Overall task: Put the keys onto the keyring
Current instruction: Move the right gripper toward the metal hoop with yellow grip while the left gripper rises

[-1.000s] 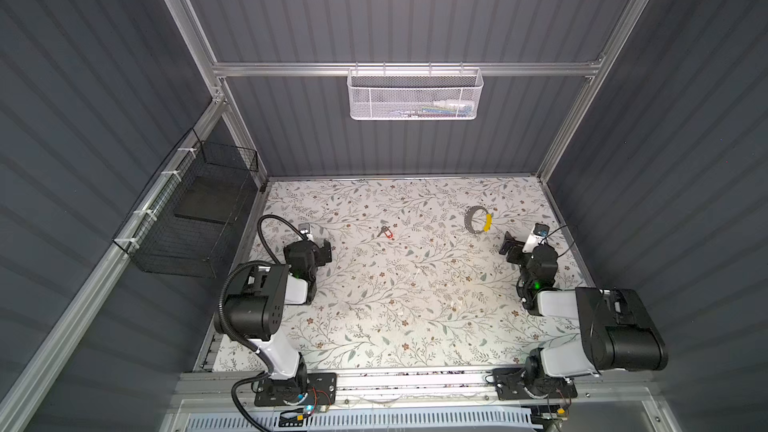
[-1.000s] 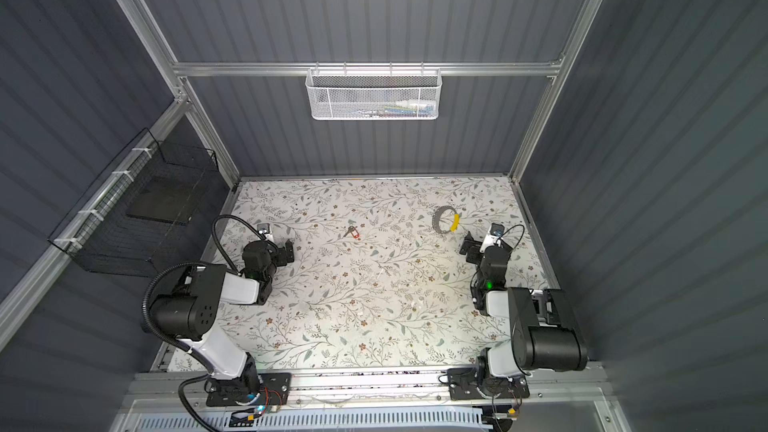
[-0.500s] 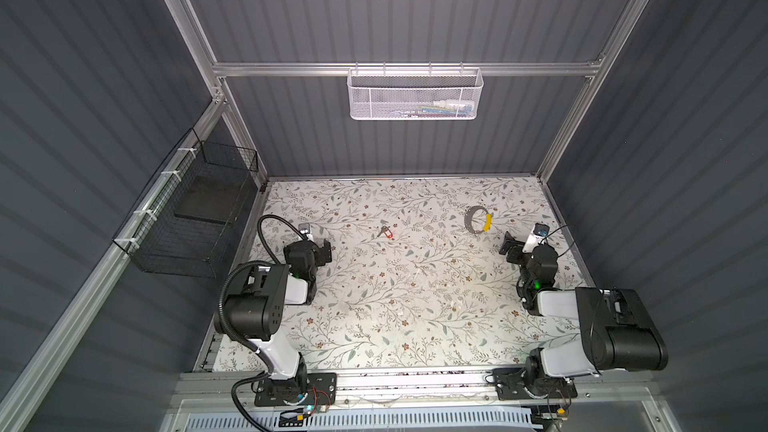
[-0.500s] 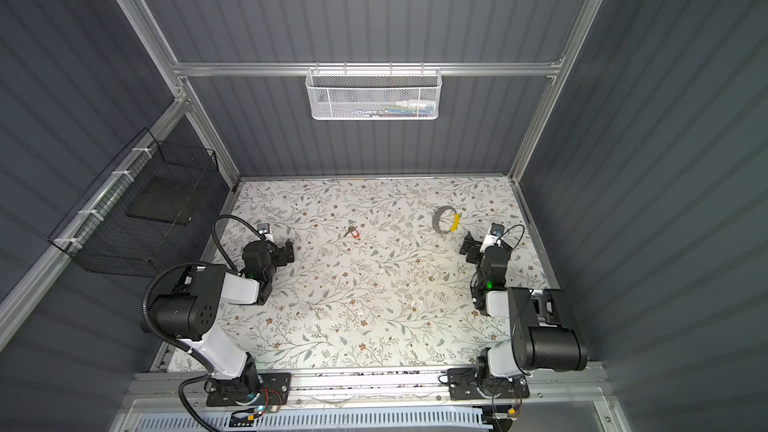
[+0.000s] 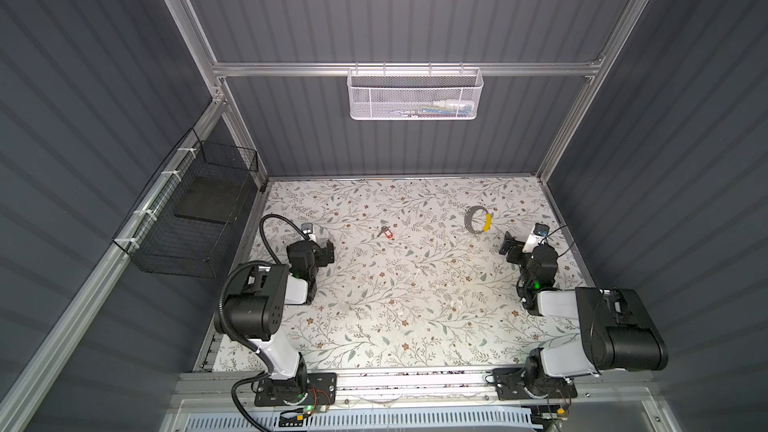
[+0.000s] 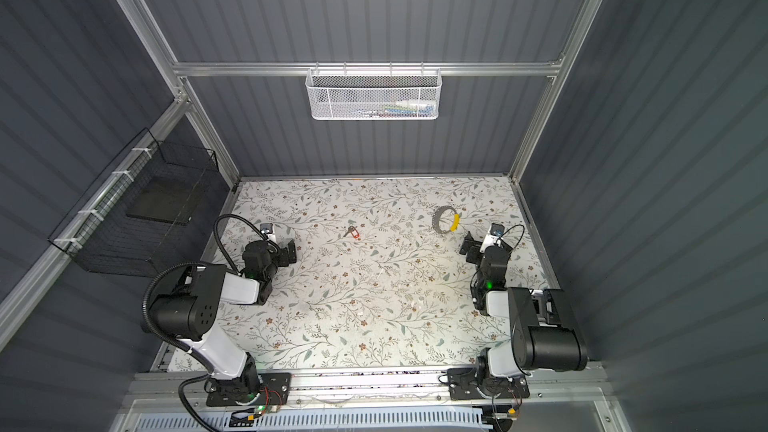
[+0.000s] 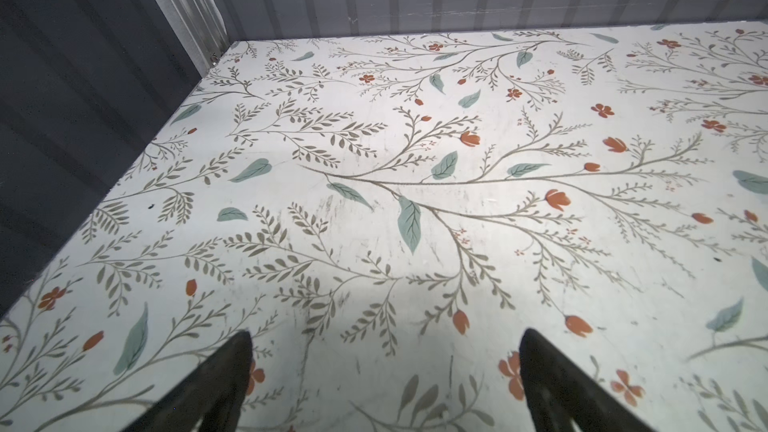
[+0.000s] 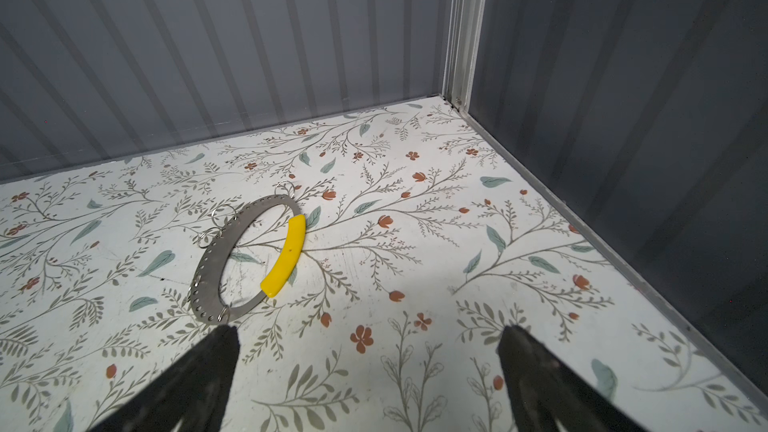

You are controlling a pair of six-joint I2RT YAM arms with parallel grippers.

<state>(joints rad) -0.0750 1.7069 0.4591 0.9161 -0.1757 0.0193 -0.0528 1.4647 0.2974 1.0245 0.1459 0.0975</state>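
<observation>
The keyring is next, and my right gripper should close on the near end of the keyring's grey hoop (image 5: 476, 233) (image 8: 225, 316), beside its yellow section.
The keys (image 5: 386, 232) (image 6: 353, 232), small silvery metal on a red tag, lie on the floral table (image 5: 395, 309) left of centre towards the back. The keyring (image 5: 468, 222) (image 6: 436, 223), a thin grey hoop with a yellow section, lies flat at the back right. My left gripper (image 5: 329, 250) (image 6: 292, 252) (image 7: 386, 333) stands open near the table's left edge, empty, well short of the keys. The keys do not show in either wrist view. My right gripper (image 5: 508, 243) (image 6: 467, 245) (image 8: 370, 328) is open and empty, just short of the keyring (image 8: 208, 268).
A white mesh basket (image 5: 415, 95) hangs on the back wall. A black wire basket (image 5: 187, 218) hangs on the left wall. Grey panel walls close in the table on three sides. Small split rings hang from the hoop's rim (image 8: 216, 214).
</observation>
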